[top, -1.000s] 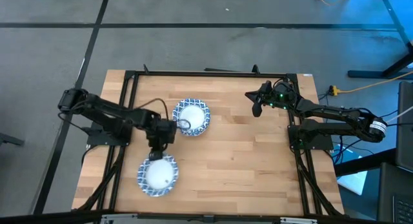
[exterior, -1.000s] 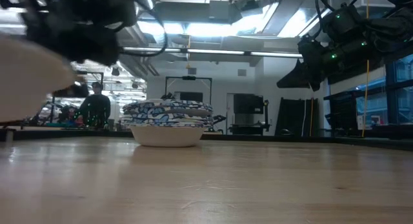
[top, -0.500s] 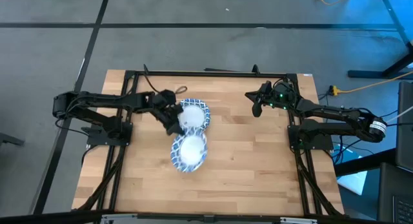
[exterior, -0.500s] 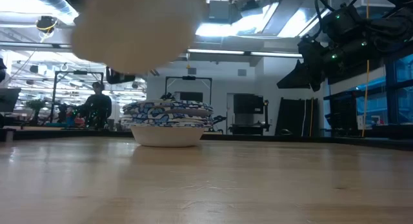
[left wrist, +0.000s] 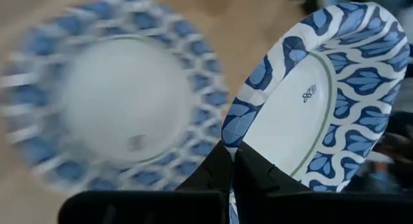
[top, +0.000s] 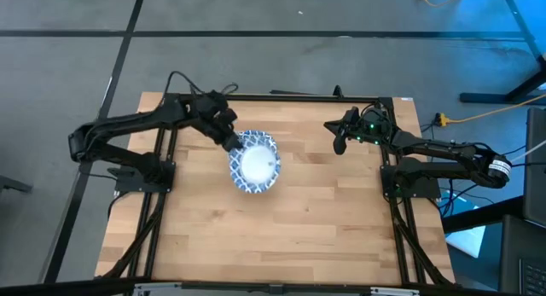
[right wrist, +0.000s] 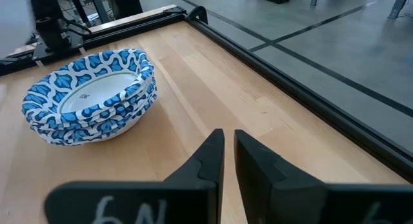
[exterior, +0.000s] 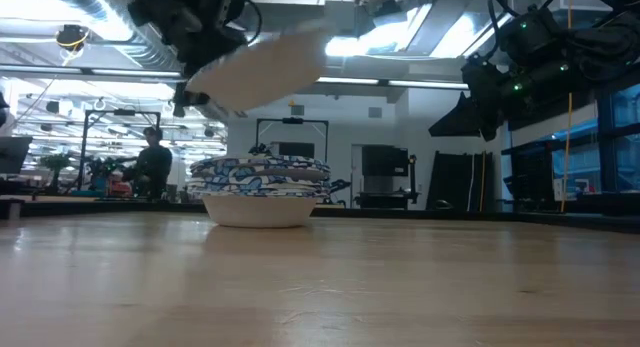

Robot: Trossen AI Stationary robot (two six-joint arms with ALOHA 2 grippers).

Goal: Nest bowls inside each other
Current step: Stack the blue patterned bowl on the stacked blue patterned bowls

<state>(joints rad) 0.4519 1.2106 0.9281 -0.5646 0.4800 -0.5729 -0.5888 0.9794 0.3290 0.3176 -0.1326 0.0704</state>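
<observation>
My left gripper should put the tilted bowl down inside the white hollow of the stack of bowls [top: 252, 156] [left wrist: 126, 100] below.
A stack of blue-and-white patterned bowls [exterior: 262, 192] stands on its base on the table's far middle; it also shows in the right wrist view [right wrist: 90, 95] and, blurred, in the left wrist view [left wrist: 110, 101]. My left gripper [top: 229, 139] is shut on one more bowl [top: 254, 166] held above the stack, which it mostly covers from above. This bowl [exterior: 265, 67] hangs tilted, well above the stack. My right gripper [top: 339, 142] waits shut, raised over the table's far right. My left gripper pinches the single bowl's patterned rim [left wrist: 240, 135] between its two fingers, on the edge nearest the arm, coming from the table's far left side. The bowl is lifted clear and tilted, its white inside [left wrist: 297, 114] turned toward the wrist camera.
A black metal frame [top: 281, 97] runs along the table's far edge and sides. Bare wood lies near and right of the stack [top: 341, 219]. In the room beyond the table a person [exterior: 150, 167] stands far off.
My left gripper has carried the single bowl from the table's near left toward the far edge and right, rising until it is over the stack. The bowl has tilted on the way. The stack and my right arm have kept still.
</observation>
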